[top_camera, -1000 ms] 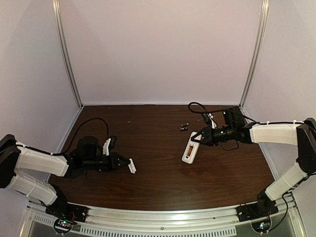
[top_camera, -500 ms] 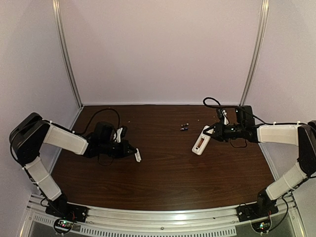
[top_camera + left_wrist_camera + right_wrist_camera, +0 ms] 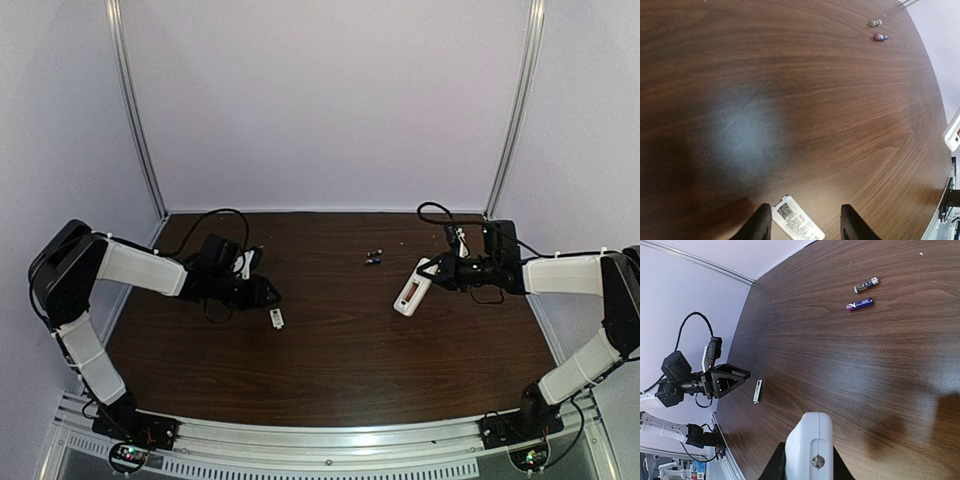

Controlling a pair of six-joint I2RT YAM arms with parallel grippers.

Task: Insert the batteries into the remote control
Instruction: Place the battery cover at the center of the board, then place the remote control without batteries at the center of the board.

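The white remote control, now held tilted above the table, will be let go by my right gripper on the bare table (image 3: 337, 314) (image 3: 785, 413) beside the small white cover.
My right gripper (image 3: 430, 275) is shut on the white remote control (image 3: 410, 292) and holds it tilted above the table at the right. In the right wrist view the remote (image 3: 809, 445) sits between the black jaws of the gripper (image 3: 807, 469). Two batteries (image 3: 374, 257) lie side by side at the back centre: a purple one (image 3: 860, 304) and a darker one (image 3: 866, 285). They also show in the left wrist view (image 3: 880, 37). My left gripper (image 3: 264, 293) is open, and a small white labelled cover (image 3: 799, 221) lies flat on the table between its fingers (image 3: 760, 226).
The white cover (image 3: 276, 319) lies left of centre on the dark wood table (image 3: 330, 360). Pale walls and metal posts close the back and sides. Black cables loop over both wrists.
My left gripper carried the white cover away from me, let it go on the table and drew back a little. My right gripper moved right and back with the remote.
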